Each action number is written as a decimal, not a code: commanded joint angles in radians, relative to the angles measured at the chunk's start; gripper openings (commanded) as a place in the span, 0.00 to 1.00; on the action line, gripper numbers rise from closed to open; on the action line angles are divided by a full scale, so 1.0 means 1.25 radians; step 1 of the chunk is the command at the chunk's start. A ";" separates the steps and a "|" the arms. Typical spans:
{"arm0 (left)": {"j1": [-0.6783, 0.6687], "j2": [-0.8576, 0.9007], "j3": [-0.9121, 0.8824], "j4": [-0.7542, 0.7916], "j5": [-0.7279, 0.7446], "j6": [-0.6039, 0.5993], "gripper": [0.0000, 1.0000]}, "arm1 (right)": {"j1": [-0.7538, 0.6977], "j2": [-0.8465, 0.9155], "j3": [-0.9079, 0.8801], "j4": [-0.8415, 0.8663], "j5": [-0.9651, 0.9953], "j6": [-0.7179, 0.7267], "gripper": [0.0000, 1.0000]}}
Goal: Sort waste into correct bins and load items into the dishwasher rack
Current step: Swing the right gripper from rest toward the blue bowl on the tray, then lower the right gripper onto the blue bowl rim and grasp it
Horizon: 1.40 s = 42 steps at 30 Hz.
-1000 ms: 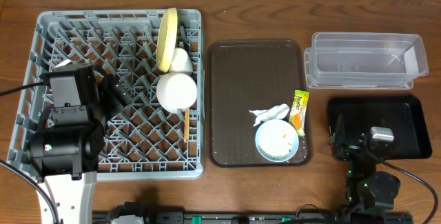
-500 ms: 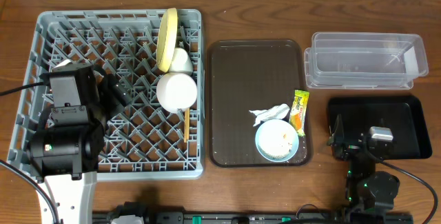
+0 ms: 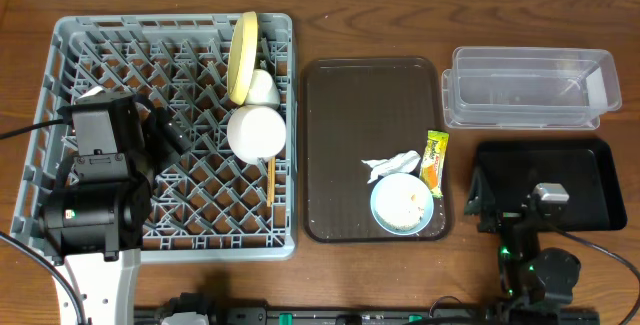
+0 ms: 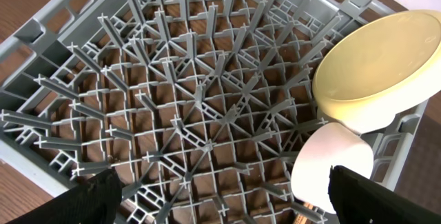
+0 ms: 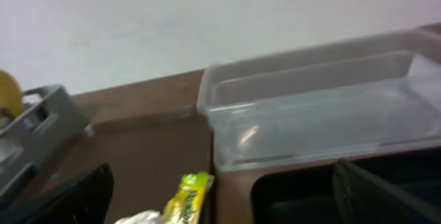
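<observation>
Next, my right gripper should grab the rim of the light blue bowl [image 3: 376, 217], on its near side toward the grey dishwasher rack.
The grey dishwasher rack [image 3: 120, 55] holds an upright yellow plate [image 3: 243, 55], a white cup [image 3: 263, 88], a whitish bowl [image 3: 256, 131] and chopsticks [image 3: 270, 180]. My left gripper [image 3: 165, 133] hovers open and empty over the rack [image 4: 172, 100], with the plate [image 4: 379, 72] and bowl [image 4: 331, 165] to its right. The napkin [image 3: 392, 165], the snack wrapper [image 3: 435, 161] and a light blue bowl [image 3: 402, 205] holding white rice lie on the brown tray. My right gripper [image 3: 482, 203] is open and empty over the black tray's [image 3: 580, 180] left end, facing the wrapper [image 5: 186, 196].
The brown serving tray [image 3: 350, 115] lies between the rack and the bins. The clear tub [image 3: 530, 90] stands behind the black tray, and shows in the right wrist view [image 5: 324, 114]. The left arm's body covers the rack's front left part.
My right gripper has shifted slightly left, toward the brown tray's edge. The left arm and all the objects have not moved.
</observation>
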 commanded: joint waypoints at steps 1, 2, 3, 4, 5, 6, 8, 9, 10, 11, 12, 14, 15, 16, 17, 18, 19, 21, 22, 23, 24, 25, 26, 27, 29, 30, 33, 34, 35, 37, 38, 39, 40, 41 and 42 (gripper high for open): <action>0.005 0.002 0.005 -0.003 -0.007 0.004 0.97 | 0.009 0.015 0.099 -0.058 -0.053 0.040 0.99; 0.005 0.002 0.004 -0.003 -0.007 0.004 0.97 | 0.009 0.029 0.137 -0.083 -0.053 0.040 0.99; 0.005 0.002 0.005 -0.003 -0.007 0.004 0.97 | 0.009 0.052 0.184 -0.109 -0.058 0.040 0.99; 0.005 0.002 0.004 -0.003 -0.007 0.004 0.97 | 0.009 0.071 0.216 -0.124 -0.063 0.040 0.99; 0.005 0.002 0.005 -0.003 -0.007 0.004 0.97 | 0.009 0.103 0.264 -0.147 -0.071 0.040 0.99; 0.005 0.002 0.004 -0.003 -0.007 0.004 0.97 | 0.009 0.141 0.315 -0.174 -0.081 0.040 0.99; 0.005 0.002 0.004 -0.003 -0.007 0.004 0.97 | 0.009 0.224 0.418 -0.239 -0.110 0.040 0.99; 0.005 0.002 0.004 -0.003 -0.007 0.004 0.97 | 0.009 0.266 0.468 -0.276 -0.129 0.040 0.99; 0.005 0.002 0.004 -0.003 -0.007 0.004 0.97 | 0.009 0.309 0.521 -0.318 -0.150 0.040 0.99; 0.005 0.002 0.004 -0.003 -0.007 0.004 0.97 | 0.009 0.384 0.612 -0.401 -0.192 0.040 1.00; 0.005 0.002 0.004 -0.003 -0.007 0.004 0.97 | 0.009 0.415 0.650 -0.438 -0.209 0.040 0.99; 0.005 0.002 0.004 -0.003 -0.007 0.004 0.97 | 0.009 0.511 0.772 -0.565 -0.265 0.040 0.99; 0.005 0.002 0.004 -0.003 -0.007 0.004 0.97 | 0.009 0.566 0.840 -0.637 -0.295 0.040 0.99; 0.005 0.002 0.004 -0.003 -0.007 0.004 0.97 | 0.009 0.597 0.878 -0.676 -0.314 0.040 0.99; 0.005 0.002 0.004 -0.003 -0.007 0.004 0.97 | 0.009 0.631 0.916 -0.711 -0.335 0.040 0.99; 0.005 0.002 0.005 -0.003 -0.007 0.004 0.97 | 0.009 0.664 0.952 -0.740 -0.357 0.040 0.99; 0.005 0.002 0.005 -0.003 -0.007 0.004 0.97 | 0.009 0.691 0.977 -0.757 -0.378 0.040 0.99; 0.005 0.002 0.004 -0.003 -0.007 0.004 0.97 | 0.009 0.728 0.999 -0.795 -0.427 0.040 0.99; 0.005 0.002 0.004 -0.003 -0.007 0.004 0.97 | 0.009 0.739 0.998 -0.804 -0.447 0.040 0.99; 0.005 0.002 0.004 -0.003 -0.007 0.004 0.97 | 0.009 0.746 0.997 -0.812 -0.459 0.040 0.99; 0.005 0.002 0.004 -0.003 -0.007 0.004 0.97 | 0.010 0.754 0.993 -0.821 -0.469 0.040 0.89; 0.005 0.002 0.004 -0.003 -0.007 0.004 0.97 | 0.012 0.760 0.991 -0.833 -0.468 0.039 0.79; 0.005 0.002 0.004 -0.003 -0.007 0.004 0.97 | 0.018 0.764 0.986 -0.845 -0.468 0.038 0.64; 0.005 0.002 0.004 -0.003 -0.007 0.004 0.97 | 0.023 0.764 0.983 -0.851 -0.468 0.032 0.59; 0.005 0.002 0.005 -0.003 -0.007 0.004 0.97 | 0.044 0.764 0.972 -0.868 -0.445 0.024 0.46; 0.005 0.002 0.004 -0.003 -0.007 0.004 0.97 | 0.063 0.763 0.966 -0.881 -0.415 0.025 0.41; 0.005 0.002 0.004 -0.003 -0.007 0.004 0.97 | 0.138 0.761 0.956 -0.917 -0.311 0.025 0.40; 0.005 0.002 0.005 -0.003 -0.007 0.004 0.97 | 0.159 0.761 0.954 -0.923 -0.290 0.025 0.40; 0.005 0.002 0.004 -0.003 -0.007 0.004 0.97 | 0.190 0.761 0.952 -0.926 -0.264 0.025 0.39; 0.005 0.002 0.004 -0.003 -0.007 0.004 0.97 | 0.256 0.761 0.952 -0.927 -0.211 0.036 0.36; 0.005 0.002 0.005 -0.003 -0.007 0.004 0.97 | 0.294 0.761 0.952 -0.927 -0.179 0.055 0.36; 0.005 0.002 0.005 -0.003 -0.007 0.004 0.97 | 0.327 0.762 0.952 -0.926 -0.147 0.075 0.35; 0.005 0.002 0.004 -0.003 -0.007 0.004 0.97 | 0.365 0.765 0.951 -0.924 -0.109 0.099 0.35; 0.005 0.002 0.004 -0.003 -0.007 0.004 0.97 | 0.406 0.770 0.951 -0.924 -0.070 0.126 0.34; 0.005 0.002 0.004 -0.003 -0.007 0.004 0.97 | 0.447 0.776 0.951 -0.924 -0.031 0.154 0.34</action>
